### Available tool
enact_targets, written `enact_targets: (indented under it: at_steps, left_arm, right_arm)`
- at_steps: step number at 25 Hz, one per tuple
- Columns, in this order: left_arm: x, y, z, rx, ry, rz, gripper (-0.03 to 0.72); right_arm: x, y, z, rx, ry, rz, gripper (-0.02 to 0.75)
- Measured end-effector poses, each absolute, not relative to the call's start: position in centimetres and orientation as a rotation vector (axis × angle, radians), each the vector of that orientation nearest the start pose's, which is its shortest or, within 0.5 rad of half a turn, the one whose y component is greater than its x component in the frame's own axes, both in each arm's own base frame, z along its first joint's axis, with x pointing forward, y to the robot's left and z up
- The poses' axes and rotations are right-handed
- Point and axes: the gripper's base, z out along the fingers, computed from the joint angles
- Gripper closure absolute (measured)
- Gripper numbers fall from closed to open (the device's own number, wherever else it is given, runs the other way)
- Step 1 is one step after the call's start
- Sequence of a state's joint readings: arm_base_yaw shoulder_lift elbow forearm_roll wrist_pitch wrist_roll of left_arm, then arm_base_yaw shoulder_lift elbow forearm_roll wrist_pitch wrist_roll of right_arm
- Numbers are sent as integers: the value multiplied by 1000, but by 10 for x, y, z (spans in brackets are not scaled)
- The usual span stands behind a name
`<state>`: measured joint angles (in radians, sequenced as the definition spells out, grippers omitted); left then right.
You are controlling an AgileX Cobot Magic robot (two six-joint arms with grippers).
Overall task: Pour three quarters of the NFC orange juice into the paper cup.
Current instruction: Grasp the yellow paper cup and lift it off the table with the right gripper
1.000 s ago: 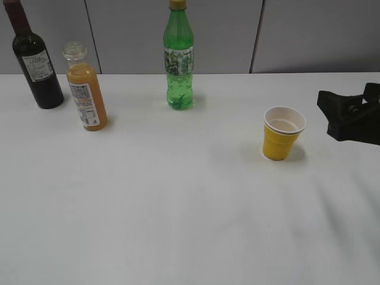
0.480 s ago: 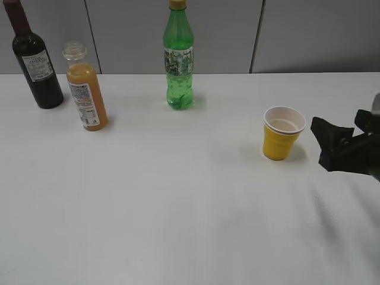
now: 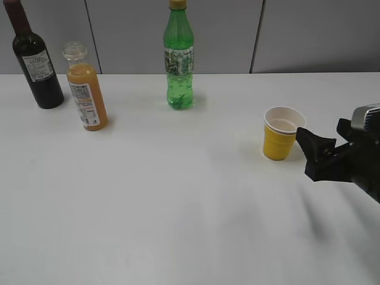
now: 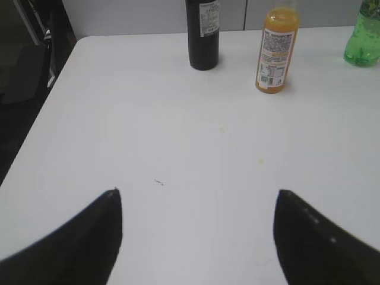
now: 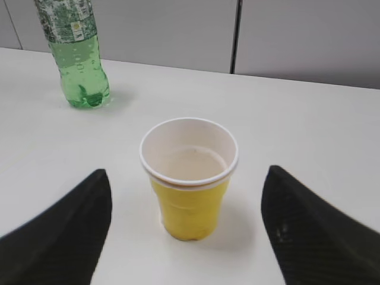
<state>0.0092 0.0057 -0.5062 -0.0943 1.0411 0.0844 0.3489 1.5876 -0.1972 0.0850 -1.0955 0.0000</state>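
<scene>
The yellow paper cup should next be held by my right gripper, which will close on the lower body (image 3: 276, 148) (image 5: 189, 215), well below the cup's white rim.
The NFC orange juice (image 3: 86, 95) stands capless at the back left of the white table; it also shows in the left wrist view (image 4: 276, 50). The yellow paper cup (image 3: 281, 134) stands upright right of centre. In the right wrist view the cup (image 5: 189, 184) sits between and just ahead of my open right gripper's fingers (image 5: 187, 178). In the exterior view the right gripper (image 3: 323, 154) is just right of the cup, not touching it. My left gripper (image 4: 197, 199) is open and empty over bare table, far from the juice, and is out of the exterior view.
A dark wine bottle (image 3: 35, 59) stands left of the juice, also in the left wrist view (image 4: 203, 32). A tall green soda bottle (image 3: 179, 56) stands at the back centre, also in the right wrist view (image 5: 77, 53). The table's left edge (image 4: 50, 101) shows.
My right gripper has moved left and nearer, closing in on the paper cup from the right. The cup and bottles have not moved.
</scene>
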Motion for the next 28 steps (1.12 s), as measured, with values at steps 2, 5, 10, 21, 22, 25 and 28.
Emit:
enact_targets:
  at_steps: [2,5,10,21,22,25,28]
  left_arm:
    - [-4,-7,281,79,2019,-53,123]
    - [-4,-7,281,79,2019,-53,162]
    - [-4,-7,281,79,2019,-53,203]
    - [-4,-7,281,79,2019,-53,218]
    - [-4,-7,281,79,2019,-53,218]
    - [-4,-7,281,79,2019,-53,219]
    - [-4,-7,281,79,2019,-53,221]
  right_arm:
    - [208,69,147,-226,1774,211,145]
    - [202,66,136,-228,1791,207,145]
    - [188,62,103,-264,1956,179,145]
    - [196,68,86,-315,2010,199,145]
    - [198,69,86,-317,2004,204,145]
    - [209,74,87,-294,1977,231,145]
    - [218,78,85,-276,1969,245,145]
